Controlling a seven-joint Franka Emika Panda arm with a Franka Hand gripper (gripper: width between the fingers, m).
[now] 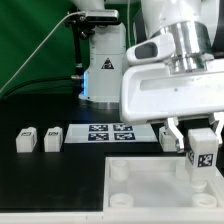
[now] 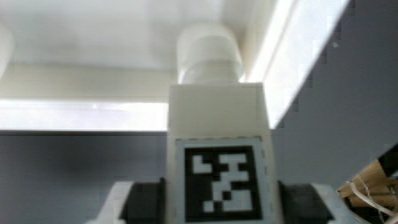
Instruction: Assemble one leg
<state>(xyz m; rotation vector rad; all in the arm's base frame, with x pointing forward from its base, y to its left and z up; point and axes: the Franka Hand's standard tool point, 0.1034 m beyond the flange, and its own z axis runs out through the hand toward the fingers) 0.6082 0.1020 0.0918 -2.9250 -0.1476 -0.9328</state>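
My gripper is going to release the leg upright on the round corner socket (image 1: 206,200) (image 2: 208,50) just beneath it on the white panel. The leg now hangs over the panel's corner.
My gripper (image 1: 200,150) is shut on a leg (image 1: 202,150), a small white block with a black-and-white marker, held upright at the exterior view's right. It hangs over the near right corner of the large white square panel (image 1: 150,190), above a round corner socket. In the wrist view the held leg (image 2: 221,140) fills the middle, its marker facing the camera, and my dark finger pads (image 2: 143,203) press on both its sides. Beyond its tip I see a round socket post (image 2: 214,60) on the panel (image 2: 89,80). Two more legs (image 1: 26,139) (image 1: 53,137) lie at the left.
The marker board (image 1: 110,132) lies flat behind the panel. Another leg (image 1: 166,135) stands just behind my gripper. The robot base (image 1: 100,75) rises at the back. A green curtain hangs behind it.
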